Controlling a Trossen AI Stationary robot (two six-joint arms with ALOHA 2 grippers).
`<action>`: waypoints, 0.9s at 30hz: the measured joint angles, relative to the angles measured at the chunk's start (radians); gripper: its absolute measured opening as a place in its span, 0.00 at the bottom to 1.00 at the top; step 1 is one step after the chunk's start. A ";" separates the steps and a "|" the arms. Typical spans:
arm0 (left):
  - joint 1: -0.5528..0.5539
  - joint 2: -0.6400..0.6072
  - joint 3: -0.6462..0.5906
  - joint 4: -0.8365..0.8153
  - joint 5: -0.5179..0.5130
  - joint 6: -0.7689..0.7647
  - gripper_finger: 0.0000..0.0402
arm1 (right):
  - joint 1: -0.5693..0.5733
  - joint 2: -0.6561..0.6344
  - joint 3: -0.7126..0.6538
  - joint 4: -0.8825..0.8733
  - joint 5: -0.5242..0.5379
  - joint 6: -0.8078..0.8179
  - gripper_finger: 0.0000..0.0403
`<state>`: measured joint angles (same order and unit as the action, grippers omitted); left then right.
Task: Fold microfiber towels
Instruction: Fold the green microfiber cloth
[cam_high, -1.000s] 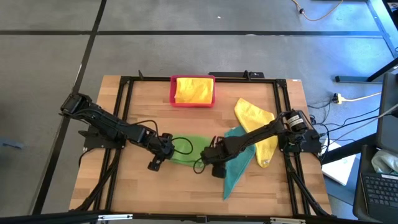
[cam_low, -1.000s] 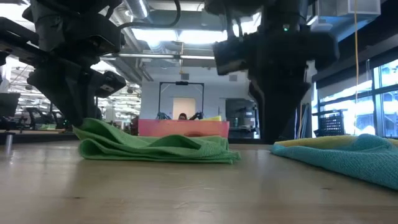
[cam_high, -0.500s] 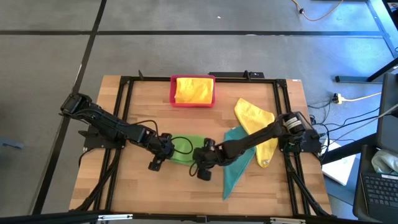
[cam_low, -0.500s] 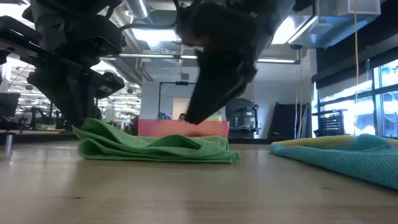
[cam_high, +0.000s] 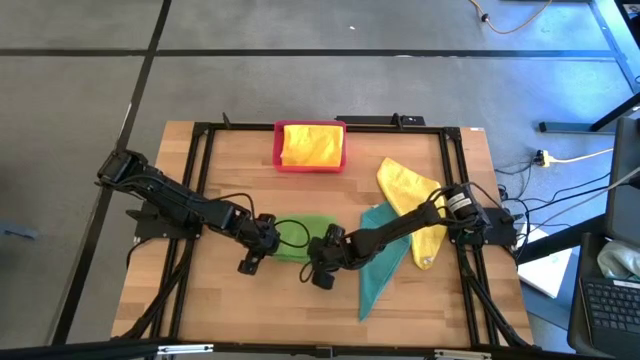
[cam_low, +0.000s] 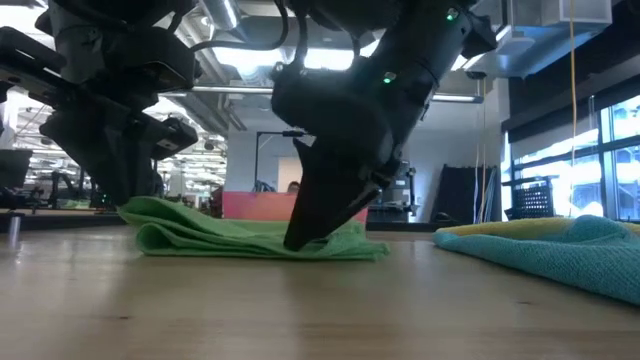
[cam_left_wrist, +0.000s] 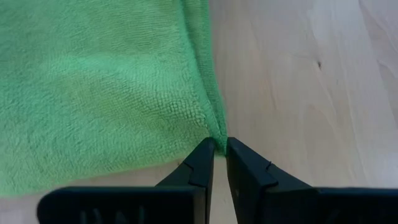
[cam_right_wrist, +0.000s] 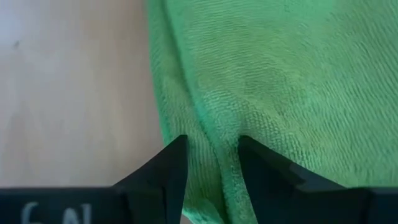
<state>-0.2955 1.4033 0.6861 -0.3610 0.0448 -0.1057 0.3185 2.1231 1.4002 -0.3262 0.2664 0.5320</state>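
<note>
The green towel's bottom layer sticks out past the top layer, so my right gripper needs to retake the top layer's edge (cam_right_wrist: 200, 111) and ease it toward the bottom layer's edge.
A bright green towel (cam_high: 303, 236) lies folded in two layers (cam_low: 240, 236) on the table's middle. My left gripper (cam_high: 268, 242) is shut on its left end (cam_left_wrist: 214, 142). My right gripper (cam_high: 316, 260) stands open, slanting down at the towel's near right part (cam_low: 300, 238), with a raised ridge of the cloth (cam_right_wrist: 214, 158) between its fingers. A teal towel (cam_high: 383, 262) and a yellow towel (cam_high: 412, 195) lie spread on the table's right. Another yellow towel (cam_high: 311, 143) lies in the pink tray (cam_high: 278, 150). My left gripper pinches the green towel's corner (cam_left_wrist: 216, 135) between its two fingertips, slanting down from the table's left. The towel lies slack on the table. My right gripper has its fingers (cam_right_wrist: 169, 167) on either side of the towel's ridge; whether they touch the cloth I cannot tell.
The pink tray stands at the far middle. A black frame (cam_high: 200, 180) runs along the table's edges. Black cables (cam_high: 292, 232) loop over the green towel between the grippers. Bare wood (cam_high: 240, 310) lies along the near edge.
My right gripper has gone toward the table's left and down, tipping from upright to a slant, from beside the teal towel onto the green towel's near right part. Its fingers keep the same gap. The left gripper and the towel have kept still.
</note>
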 joint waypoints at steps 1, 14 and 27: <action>0.000 0.000 0.000 -0.001 0.000 -0.001 0.09 | -0.002 0.000 0.000 -0.001 0.002 0.017 0.37; 0.000 0.000 0.000 -0.005 0.002 -0.018 0.09 | -0.009 -0.004 0.033 -0.071 0.005 -0.096 0.36; 0.000 -0.001 0.000 -0.005 0.002 -0.018 0.09 | -0.009 0.011 0.033 -0.103 0.014 -0.123 0.30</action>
<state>-0.2958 1.4025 0.6861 -0.3658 0.0471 -0.1238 0.3099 2.1338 1.4330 -0.4288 0.2802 0.4089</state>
